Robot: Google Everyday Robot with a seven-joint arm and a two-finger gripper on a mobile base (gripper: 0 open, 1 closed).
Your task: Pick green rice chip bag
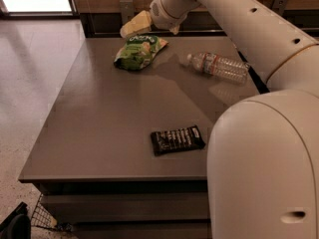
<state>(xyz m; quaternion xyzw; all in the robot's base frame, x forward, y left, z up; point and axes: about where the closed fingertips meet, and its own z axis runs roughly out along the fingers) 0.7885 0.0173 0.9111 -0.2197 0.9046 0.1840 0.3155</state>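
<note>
My gripper will next move down over the green rice chip bag's middle (139,52) and close there.
The green rice chip bag (138,51) lies flat at the far left part of the grey table (99,123), its dark-green band with white lettering toward the back. My gripper (134,25) hangs just above and behind the bag's far edge, its cream-coloured fingers pointing left. It holds nothing that I can see. My white arm reaches in from the right and fills the right side of the view.
A clear plastic water bottle (219,66) lies on its side at the far right of the table. A black candy bar wrapper (177,139) with white lettering lies near the front edge. A wooden wall and dark ledge run behind the table.
</note>
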